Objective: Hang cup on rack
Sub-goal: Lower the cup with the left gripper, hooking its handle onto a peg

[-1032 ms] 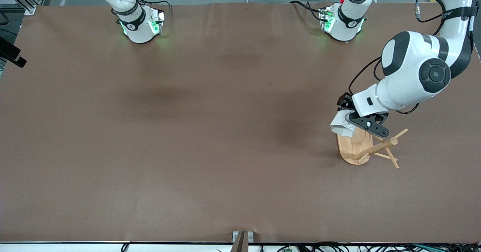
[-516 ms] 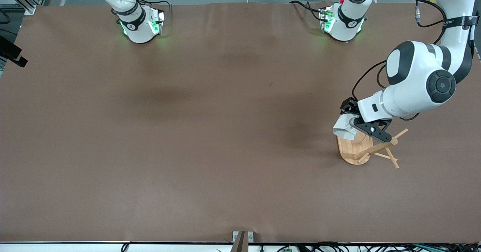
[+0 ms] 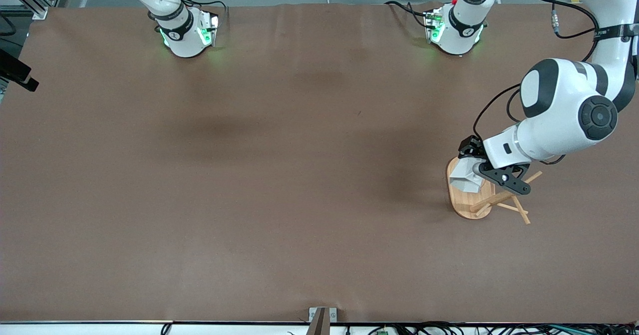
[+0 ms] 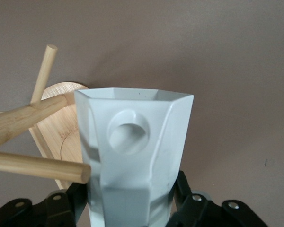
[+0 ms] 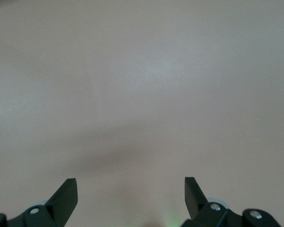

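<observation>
My left gripper is holding the white faceted cup, now over the rack's oval base, and will let it go on the bamboo rack's peg [image 3: 489,191] [image 4: 49,167] whose end nearly touches the cup's side.
My left gripper [image 3: 481,172] is shut on the white faceted cup [image 3: 464,176] and holds it in the air over the oval base of the bamboo rack [image 3: 467,202], at the left arm's end of the table. In the left wrist view the cup [image 4: 135,156] fills the middle, its flat handle tab with the round hole facing the camera, with my left gripper [image 4: 132,201] clamped on its lower part. The rack's pegs [image 4: 35,165] lie beside the cup, one peg end touching or nearly touching its side. My right gripper [image 5: 131,189] is open and empty above bare table.
The brown table top [image 3: 279,175] stretches wide around the rack. The two arm bases [image 3: 187,30] stand along the table's edge farthest from the front camera. The right arm waits near its base.
My left gripper has carried the cup toward the left arm's end of the table, over the rack's base and closer to its post and pegs. The right arm has moved only slightly, its gripper shifting a little to the right.
</observation>
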